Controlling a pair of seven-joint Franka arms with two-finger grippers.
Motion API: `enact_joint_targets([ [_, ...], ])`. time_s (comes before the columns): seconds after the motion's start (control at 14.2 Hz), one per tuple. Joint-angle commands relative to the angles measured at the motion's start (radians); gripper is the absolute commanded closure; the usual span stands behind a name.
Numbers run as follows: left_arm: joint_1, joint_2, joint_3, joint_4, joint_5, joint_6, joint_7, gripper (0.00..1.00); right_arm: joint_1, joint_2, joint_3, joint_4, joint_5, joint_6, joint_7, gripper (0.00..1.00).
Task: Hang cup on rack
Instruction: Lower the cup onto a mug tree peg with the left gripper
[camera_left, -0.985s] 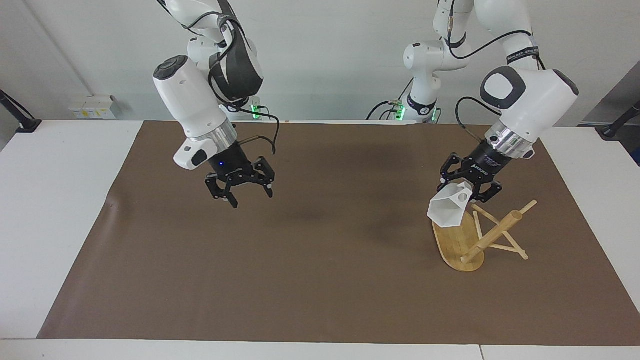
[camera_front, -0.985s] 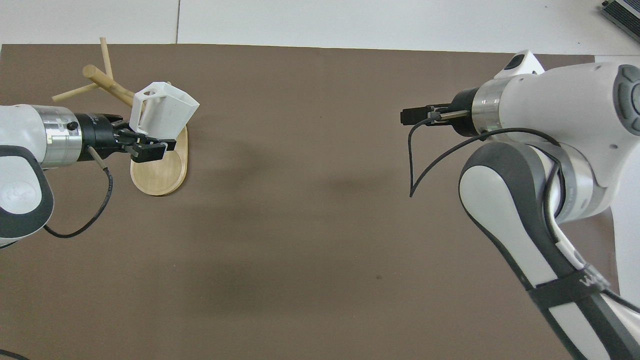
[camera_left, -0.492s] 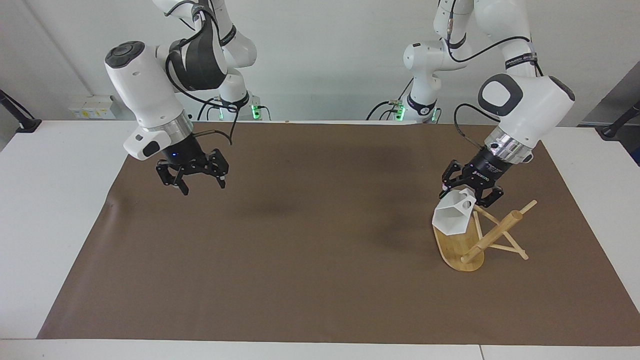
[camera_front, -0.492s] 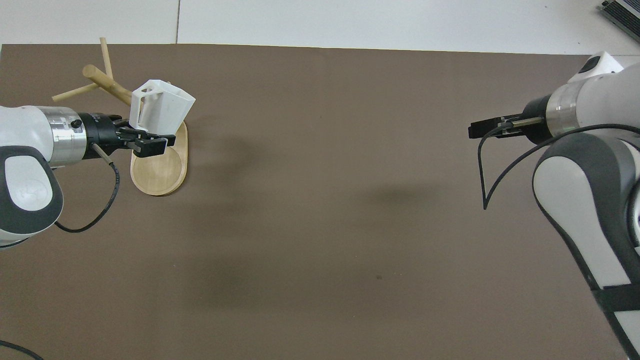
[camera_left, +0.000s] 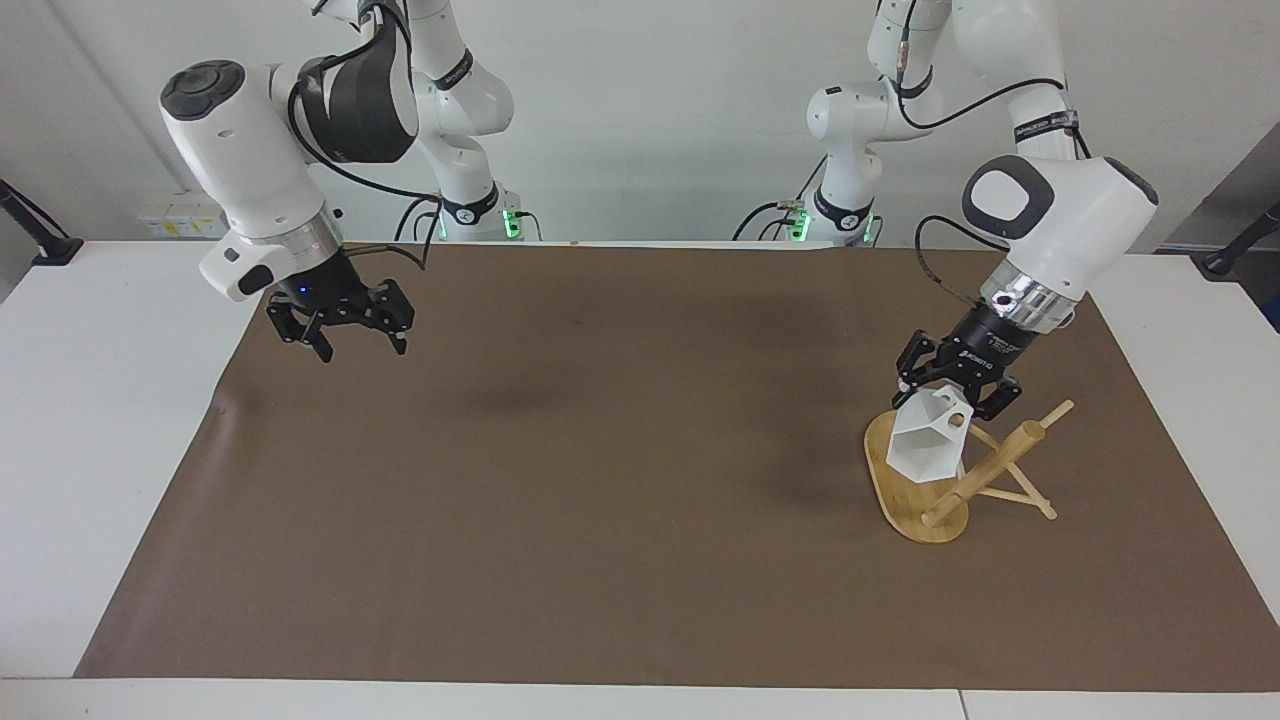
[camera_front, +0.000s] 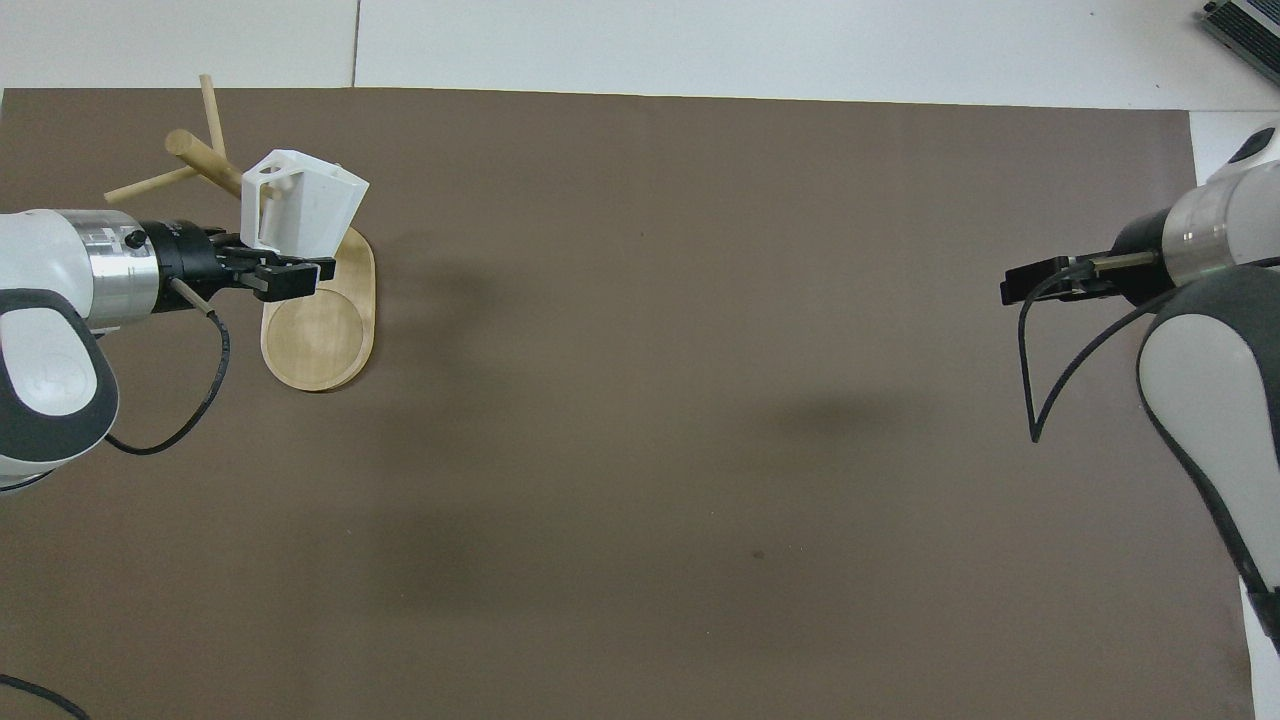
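Note:
My left gripper needs to let go of the white cup on the rack's thin peg (camera_front: 286, 204) that points over the oval base.
The white faceted cup (camera_left: 926, 452) hangs tilted in my left gripper (camera_left: 953, 398), which is shut on its handle end. The cup is over the oval base of the bamboo rack (camera_left: 903, 500), close beside the slanting post and thin pegs. I cannot tell whether a peg is through the handle. In the overhead view the cup (camera_front: 308, 205) is over the end of the rack base (camera_front: 320, 345) by the post, with my left gripper (camera_front: 292, 268) holding it. My right gripper (camera_left: 355, 343) is open and empty, raised over the brown mat at the right arm's end; it also shows in the overhead view (camera_front: 1012, 289).
A brown mat (camera_left: 620, 520) covers most of the white table (camera_left: 110, 400). The rack stands at the left arm's end of the mat. Black cables hang from both wrists.
My left gripper has lowered the cup and brought it closer to the rack's post and pegs. My right gripper has drawn back toward the right arm's end of the table.

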Motion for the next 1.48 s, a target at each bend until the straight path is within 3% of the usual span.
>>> enact_joint_targets([
  [0.0, 0.015, 0.011, -0.008, -0.006, 0.013, 0.031, -0.059, 1.00, -0.003, -0.007, -0.013, 0.027, -0.048, -0.061, -0.015, 0.00],
  [0.42, 0.015, 0.011, -0.010, -0.018, 0.013, 0.068, -0.109, 1.00, -0.003, -0.018, -0.069, 0.047, -0.057, -0.125, -0.015, 0.00],
  [0.63, 0.013, 0.002, -0.010, -0.073, 0.013, 0.127, -0.118, 1.00, -0.003, -0.021, -0.087, 0.056, -0.054, -0.166, -0.009, 0.00],
  [0.98, 0.013, -0.005, -0.011, -0.087, 0.014, 0.129, -0.116, 0.98, -0.003, -0.017, -0.101, 0.142, -0.054, -0.281, -0.009, 0.00],
  [1.06, 0.013, -0.005, -0.010, -0.085, 0.014, 0.126, -0.116, 0.86, -0.003, -0.017, -0.101, 0.153, -0.054, -0.298, -0.009, 0.00],
  [1.13, 0.013, -0.005, -0.010, -0.084, 0.014, 0.120, -0.116, 0.62, -0.003, -0.017, -0.101, 0.165, -0.054, -0.315, -0.009, 0.00],
  [1.2, 0.015, -0.005, -0.010, -0.081, 0.014, 0.106, -0.112, 0.50, -0.003, -0.017, -0.101, 0.176, -0.052, -0.332, -0.009, 0.00],
  [1.41, 0.016, -0.001, -0.008, -0.052, 0.017, 0.057, -0.103, 0.24, -0.003, -0.018, -0.101, 0.198, -0.042, -0.361, -0.006, 0.00],
])
